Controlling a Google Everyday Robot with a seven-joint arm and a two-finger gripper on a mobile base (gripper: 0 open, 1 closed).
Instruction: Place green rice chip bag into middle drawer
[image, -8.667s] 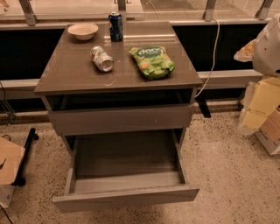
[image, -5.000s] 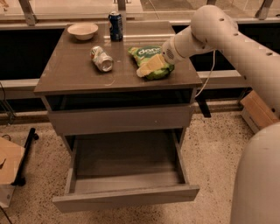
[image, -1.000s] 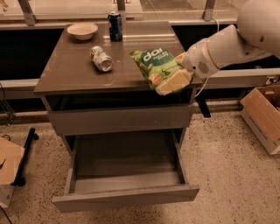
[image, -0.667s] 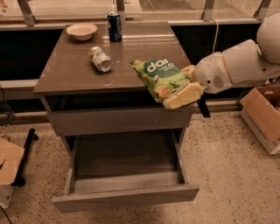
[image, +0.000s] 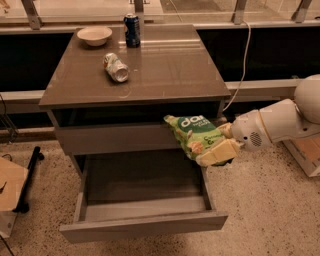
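Note:
My gripper needs to let go of the green rice chip bag on the middle drawer's grey bottom (image: 170, 192), toward the front corner nearest my arm.
The green rice chip bag (image: 192, 135) is a light-green crinkly bag with white lettering. It hangs in the air in front of the cabinet, over the right side of the open middle drawer (image: 145, 220). My gripper (image: 217, 147) is shut on the green rice chip bag at its right lower end, coming in from the right on a white arm (image: 272, 125). The drawer is pulled out and its grey floor shows bare. The like drawer front (image: 115, 137) above it is closed.
On the cabinet top (image: 165, 65) are a silver can (image: 115, 67) on its side, a blue can (image: 132, 30) and a pale bowl (image: 94, 35). A cardboard piece (image: 10, 185) lies on the floor at the left. A box (image: 305, 155) stands at the right.
The gripper has carried the bag off the cabinet top, moving it down and forward to hang in front of the cabinet above the open drawer.

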